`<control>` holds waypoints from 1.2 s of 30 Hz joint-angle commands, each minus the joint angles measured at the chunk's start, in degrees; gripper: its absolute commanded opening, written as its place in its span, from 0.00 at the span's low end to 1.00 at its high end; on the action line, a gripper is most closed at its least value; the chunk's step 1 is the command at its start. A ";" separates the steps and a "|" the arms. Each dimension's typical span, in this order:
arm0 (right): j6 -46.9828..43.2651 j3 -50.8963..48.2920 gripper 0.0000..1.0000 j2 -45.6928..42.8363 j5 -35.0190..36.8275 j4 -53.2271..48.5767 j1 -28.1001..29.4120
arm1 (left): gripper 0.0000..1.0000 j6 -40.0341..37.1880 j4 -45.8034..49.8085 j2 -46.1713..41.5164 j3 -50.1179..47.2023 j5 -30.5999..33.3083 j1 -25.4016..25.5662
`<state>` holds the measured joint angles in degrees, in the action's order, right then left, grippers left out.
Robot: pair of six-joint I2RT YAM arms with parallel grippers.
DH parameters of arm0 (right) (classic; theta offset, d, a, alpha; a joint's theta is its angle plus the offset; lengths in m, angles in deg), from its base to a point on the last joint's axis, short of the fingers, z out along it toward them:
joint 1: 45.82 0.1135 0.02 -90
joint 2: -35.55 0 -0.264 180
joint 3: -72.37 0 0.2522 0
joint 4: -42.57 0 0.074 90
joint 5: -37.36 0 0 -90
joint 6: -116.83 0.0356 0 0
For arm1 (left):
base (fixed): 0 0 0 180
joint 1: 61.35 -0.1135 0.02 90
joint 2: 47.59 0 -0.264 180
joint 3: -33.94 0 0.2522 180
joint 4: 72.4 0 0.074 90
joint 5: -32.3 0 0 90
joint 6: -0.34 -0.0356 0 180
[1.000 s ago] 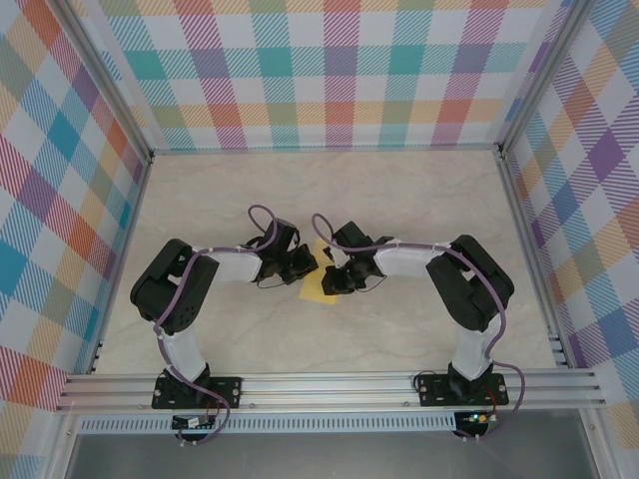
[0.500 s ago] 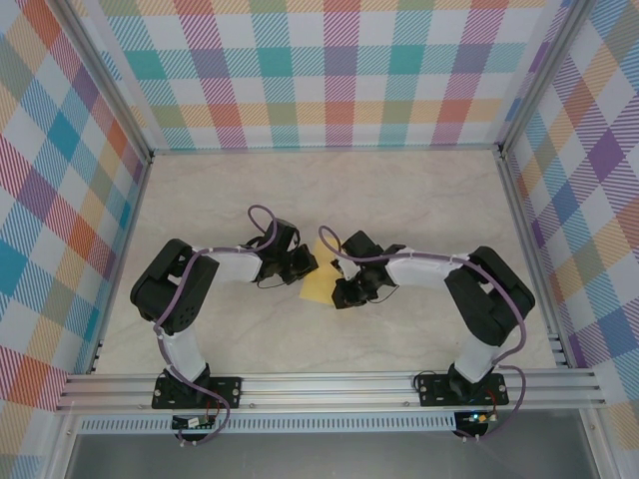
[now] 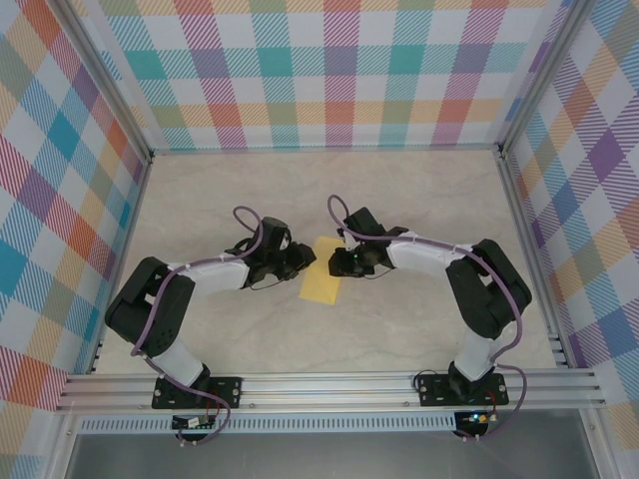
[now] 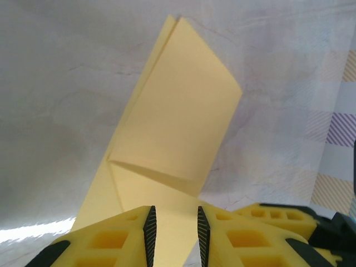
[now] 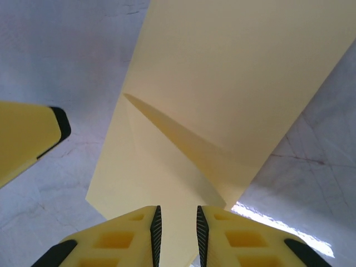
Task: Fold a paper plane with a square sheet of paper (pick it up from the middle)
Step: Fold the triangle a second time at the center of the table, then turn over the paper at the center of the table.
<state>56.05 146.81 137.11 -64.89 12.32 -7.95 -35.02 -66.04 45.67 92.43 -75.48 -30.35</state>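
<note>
My left gripper needs to pinch the long edge (image 4: 118,140) of the folded paper's top layer, which a slanted fold kinks, then lift it and lay it flat.
The square sheet of paper (image 3: 321,271) lies folded into a narrow yellow shape on the table, between my two grippers. In the left wrist view the paper (image 4: 178,122) shows a raised flap with a diagonal crease. My left gripper (image 3: 303,261) sits at the paper's left edge; its jaws (image 4: 174,225) stand slightly open over the near end of the paper, gripping nothing. My right gripper (image 3: 337,263) is at the paper's right edge, and its jaws (image 5: 176,228) are also a little open above the paper (image 5: 222,83). The other gripper's yellow finger (image 5: 28,136) shows at the left.
The pale marbled table (image 3: 419,200) is bare around the paper. Checked walls (image 3: 339,70) and aluminium rails (image 3: 329,384) enclose it on all sides. Both arms reach in from the near edge, elbows bent outward.
Both grippers were shut at the paper and have opened a little and let it go. The arms have risen from the paper, which lies with a flap raised.
</note>
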 commanded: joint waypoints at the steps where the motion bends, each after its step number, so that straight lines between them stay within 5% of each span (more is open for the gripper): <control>1: 0.34 2.25 0.25 2.20 -0.71 0.06 0.18 | 0.29 1.96 0.34 -0.68 -1.82 0.46 -0.07; 20: 4.96 -0.43 0.26 6.37 -4.03 2.72 -3.23 | 0.33 0.84 1.06 6.43 3.08 -4.03 0.81; 36: 5.35 -2.29 0.25 6.44 -5.07 3.77 -3.85 | 0.35 0.16 6.00 7.63 4.90 -0.81 0.97</control>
<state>60.77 146.12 142.50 -70.68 16.38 -11.67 -33.93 -62.58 53.25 96.41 -77.51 -29.91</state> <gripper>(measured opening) 0.255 0.345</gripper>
